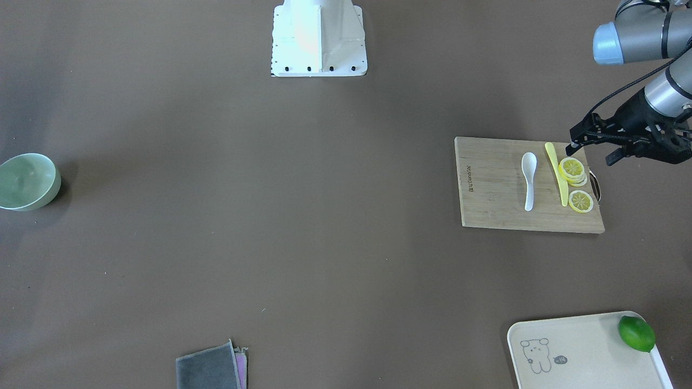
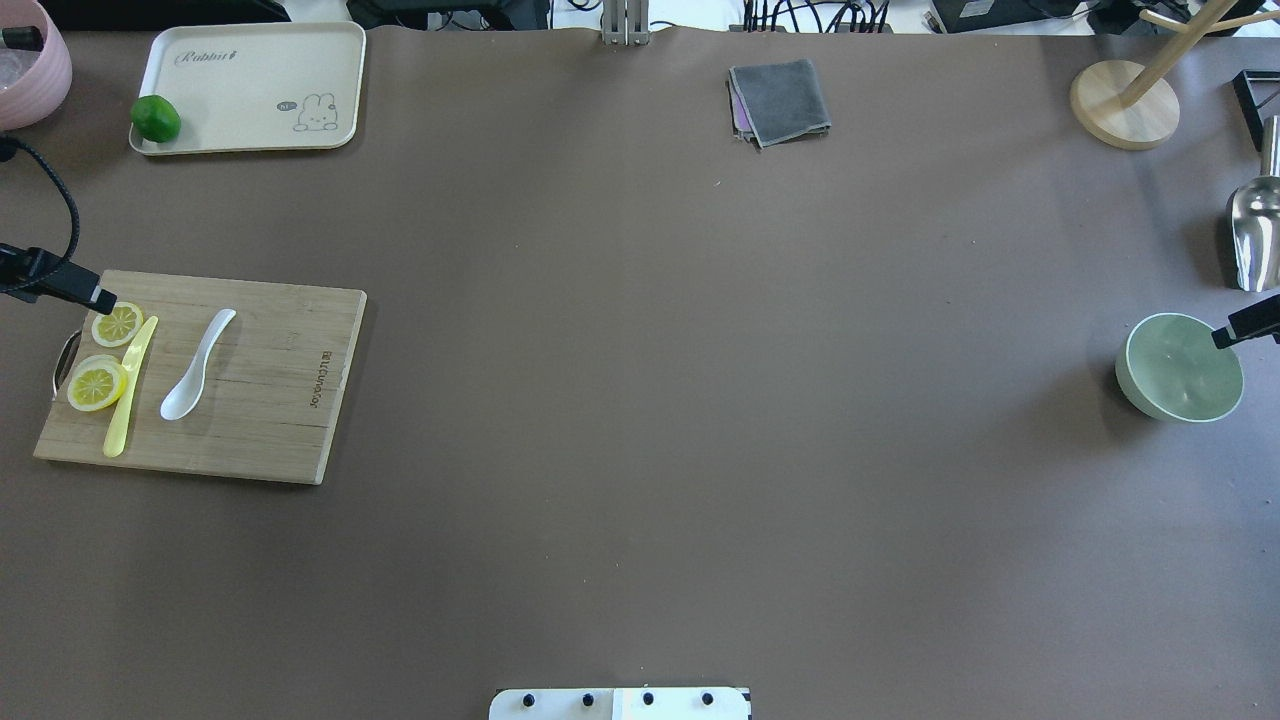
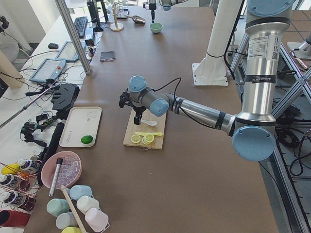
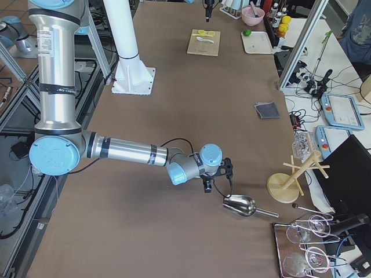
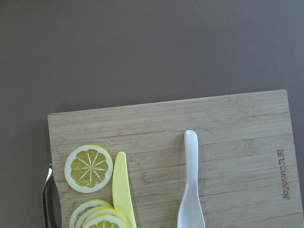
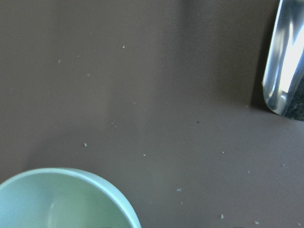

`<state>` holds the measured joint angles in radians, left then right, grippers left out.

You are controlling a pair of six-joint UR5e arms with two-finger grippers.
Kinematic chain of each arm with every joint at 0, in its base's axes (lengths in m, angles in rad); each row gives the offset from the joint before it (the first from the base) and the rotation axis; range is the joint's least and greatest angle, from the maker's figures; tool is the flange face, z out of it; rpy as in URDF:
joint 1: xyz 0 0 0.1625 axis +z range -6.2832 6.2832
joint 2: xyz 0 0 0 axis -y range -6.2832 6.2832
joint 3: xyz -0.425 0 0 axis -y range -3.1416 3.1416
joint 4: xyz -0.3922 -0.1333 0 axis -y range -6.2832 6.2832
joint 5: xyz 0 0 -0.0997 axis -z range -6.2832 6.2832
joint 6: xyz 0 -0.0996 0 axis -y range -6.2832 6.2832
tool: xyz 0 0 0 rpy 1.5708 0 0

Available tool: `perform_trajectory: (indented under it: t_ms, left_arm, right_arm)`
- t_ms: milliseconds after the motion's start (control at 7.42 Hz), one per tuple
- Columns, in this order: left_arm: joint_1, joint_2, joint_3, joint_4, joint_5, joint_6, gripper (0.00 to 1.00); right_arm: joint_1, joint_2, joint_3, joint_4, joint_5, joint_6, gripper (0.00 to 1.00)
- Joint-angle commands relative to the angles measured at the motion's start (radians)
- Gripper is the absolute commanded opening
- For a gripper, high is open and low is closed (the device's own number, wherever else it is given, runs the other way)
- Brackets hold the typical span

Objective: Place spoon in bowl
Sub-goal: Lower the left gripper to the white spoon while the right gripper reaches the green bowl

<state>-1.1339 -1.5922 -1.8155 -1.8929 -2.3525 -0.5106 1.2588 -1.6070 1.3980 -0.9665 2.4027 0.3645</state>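
Next, my left gripper goes to the white spoon's handle (image 1: 530, 187) (image 5: 191, 168), between its middle and the scoop, and closes there, leaving the handle's end free.
The white spoon (image 1: 530, 183) lies on a wooden cutting board (image 1: 492, 189), scoop toward the robot; it also shows in the overhead view (image 2: 195, 370) and the left wrist view (image 5: 191, 190). My left gripper (image 1: 592, 151) hovers over the board's handle end by the lemon slices, to the side of the spoon, jaws apart and empty. The mint-green bowl (image 1: 27, 181) stands empty at the other end of the table (image 2: 1180, 368). One dark finger (image 2: 1235, 330) of my right gripper reaches over the bowl's rim (image 6: 57, 199); I cannot tell whether that gripper is open.
A yellow knife (image 1: 557, 173) and lemon slices (image 1: 572, 170) lie beside the spoon. A cream tray (image 1: 573, 351) holds a lime (image 1: 636, 333). A grey cloth (image 1: 211, 370), a metal scoop (image 2: 1255, 230) and a wooden rack (image 2: 1125, 105) lie at the table's edges.
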Motion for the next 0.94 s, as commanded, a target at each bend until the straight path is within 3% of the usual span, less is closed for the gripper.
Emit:
perform_trajectory:
  t_ms: [0, 135, 270, 674, 809]
  left_arm:
    - [0.000, -0.006, 0.004, 0.002, 0.002, 0.000, 0.98]
    - [0.000, -0.008, 0.007, 0.002, 0.039, -0.003, 0.98]
    - [0.000, -0.008, 0.007, 0.002, 0.045, -0.006, 0.98]
    - [0.019, -0.034, 0.054, 0.002, 0.047, 0.000, 0.97]
    - [0.075, -0.057, 0.058, 0.002, 0.103, -0.003, 0.97]
  right_arm:
    - [-0.028, -0.011, -0.001, 0.046, 0.003, 0.002, 0.58]
    - [-0.030, -0.011, 0.001, 0.046, 0.003, 0.004, 0.10]
    - [-0.033, -0.010, 0.004, 0.046, 0.003, 0.004, 0.00]
    - [-0.045, 0.007, 0.047, 0.042, 0.007, 0.029, 0.00]
    - [-0.071, 0.019, 0.090, 0.042, 0.007, 0.124, 0.00]
